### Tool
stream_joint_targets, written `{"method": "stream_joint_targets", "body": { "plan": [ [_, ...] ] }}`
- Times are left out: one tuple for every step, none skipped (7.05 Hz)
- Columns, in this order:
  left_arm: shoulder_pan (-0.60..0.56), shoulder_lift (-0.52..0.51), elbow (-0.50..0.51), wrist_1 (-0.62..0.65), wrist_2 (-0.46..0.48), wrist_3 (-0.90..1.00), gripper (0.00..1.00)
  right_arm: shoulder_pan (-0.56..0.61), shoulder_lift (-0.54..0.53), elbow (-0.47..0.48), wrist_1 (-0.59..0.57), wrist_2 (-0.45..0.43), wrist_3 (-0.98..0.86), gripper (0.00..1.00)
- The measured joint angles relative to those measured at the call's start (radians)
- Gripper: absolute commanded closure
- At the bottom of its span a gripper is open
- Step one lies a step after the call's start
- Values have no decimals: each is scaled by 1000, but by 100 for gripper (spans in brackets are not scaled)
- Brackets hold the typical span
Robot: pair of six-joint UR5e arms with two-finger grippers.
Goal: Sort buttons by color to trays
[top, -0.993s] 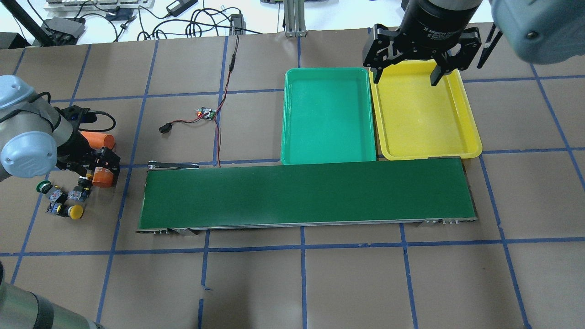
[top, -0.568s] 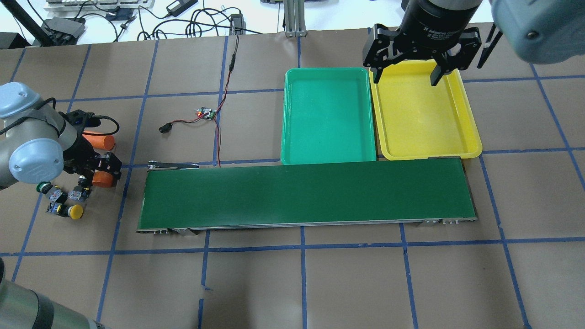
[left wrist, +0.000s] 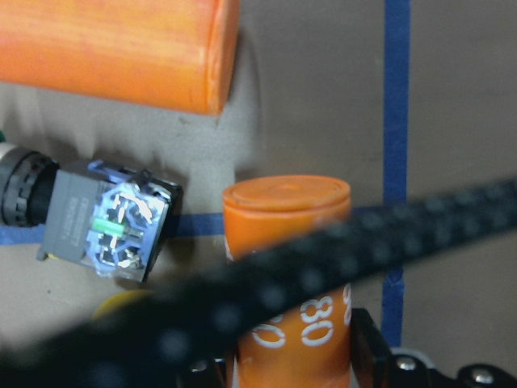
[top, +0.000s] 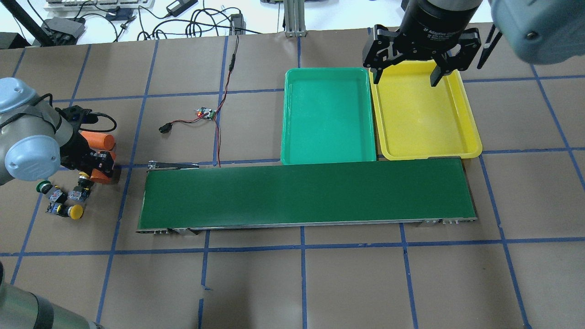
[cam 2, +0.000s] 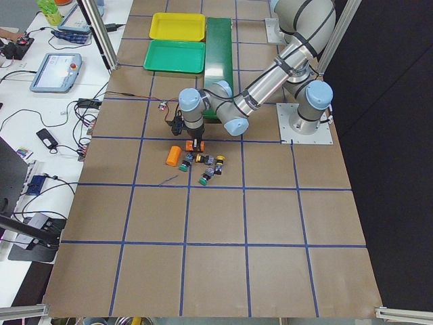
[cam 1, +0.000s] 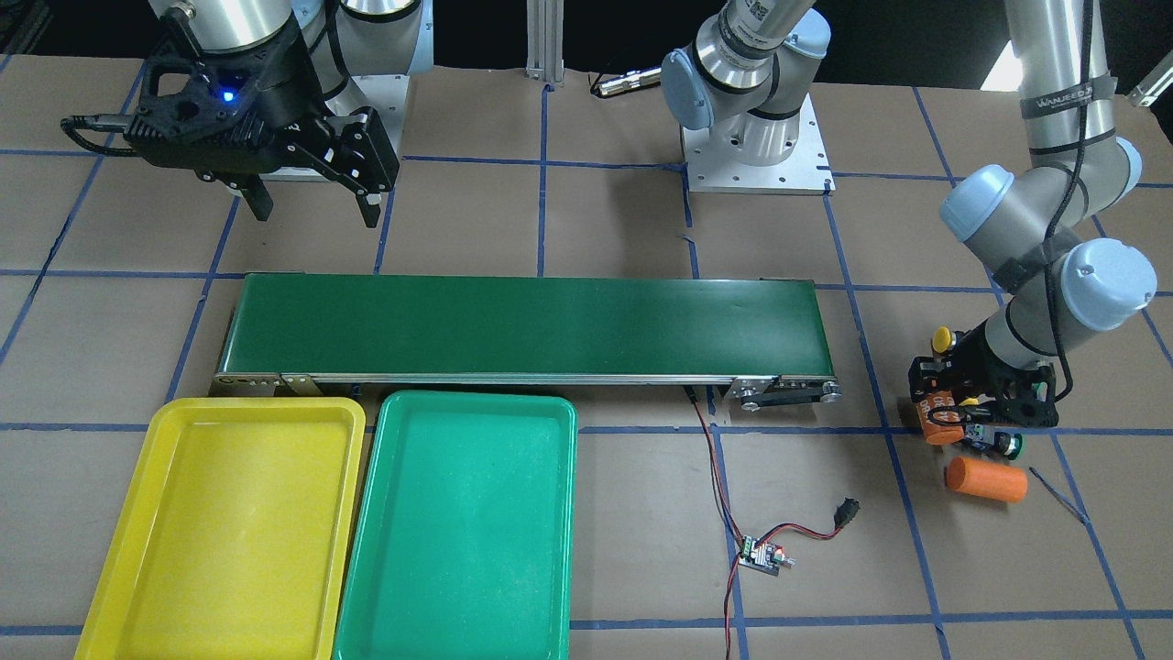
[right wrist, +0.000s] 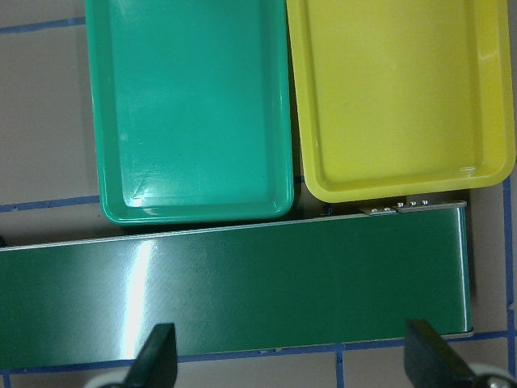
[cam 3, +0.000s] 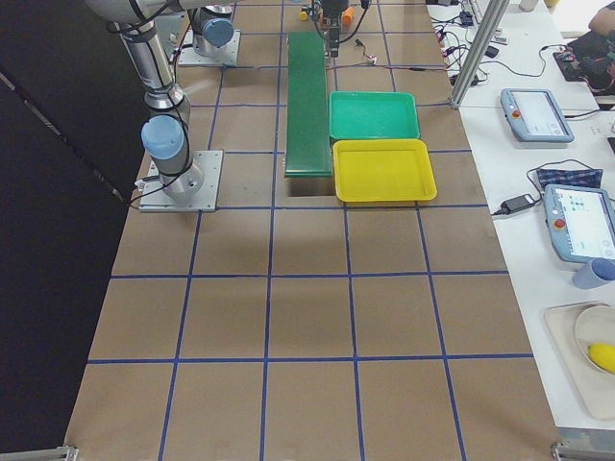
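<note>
My left gripper has a place to put the orange cylinder, now on its side right beside the button cluster. I should set it down on the dark-green conveyor belt (cam 1: 750, 313) near its end facing the buttons.
Several buttons lie in a cluster at the table's left end: a green-capped one (top: 44, 186), a yellow-capped one (top: 75, 211) and grey-bodied ones (top: 77, 194) between them. One grey button body (left wrist: 105, 230) shows close up in the left wrist view. My left gripper (top: 98, 167) stands right beside the cluster, shut on an orange cylinder (left wrist: 287, 275) on its side, marked 680. The green tray (top: 327, 116) and the yellow tray (top: 422, 114) lie side by side, both bare. My right gripper (top: 404, 75) hangs open over the yellow tray's far end, holding nothing.
A long dark-green conveyor belt (top: 306, 194) runs across the middle, in front of the trays. A second orange cylinder (top: 97, 139) lies on its side behind my left gripper. A small circuit board (top: 206, 113) with red-black wires lies behind the belt's left part.
My left gripper has moved slightly down and closed on the orange cylinder. The right arm has stayed still.
</note>
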Motion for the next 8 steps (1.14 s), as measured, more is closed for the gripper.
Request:
{"method": "stream_joint_targets", "body": {
  "plan": [
    [-11, 32, 12, -28, 12, 79, 98, 0, 0, 0, 0, 0, 0, 0],
    [-29, 82, 11, -84, 15, 181, 99, 0, 0, 0, 0, 0, 0, 0],
    [-62, 151, 0, -167, 11, 266, 99, 0, 0, 0, 1, 0, 0, 0],
    [-127, 220, -15, -253, 3, 327, 100, 0, 0, 0, 1, 0, 0, 0],
    [-225, 269, -33, -318, 0, 379, 100, 0, 1, 0, 1, 0, 0, 0],
    [-308, 294, -60, -342, 0, 422, 100, 0, 1, 0, 1, 0, 0, 0],
    [-355, 305, -96, -344, -1, 491, 100, 0, 1, 1, 1, 0, 0, 0],
    [-377, 309, -129, -336, -2, 577, 93, 0, 0, 2, 1, 0, -1, 0]
  ]
}}
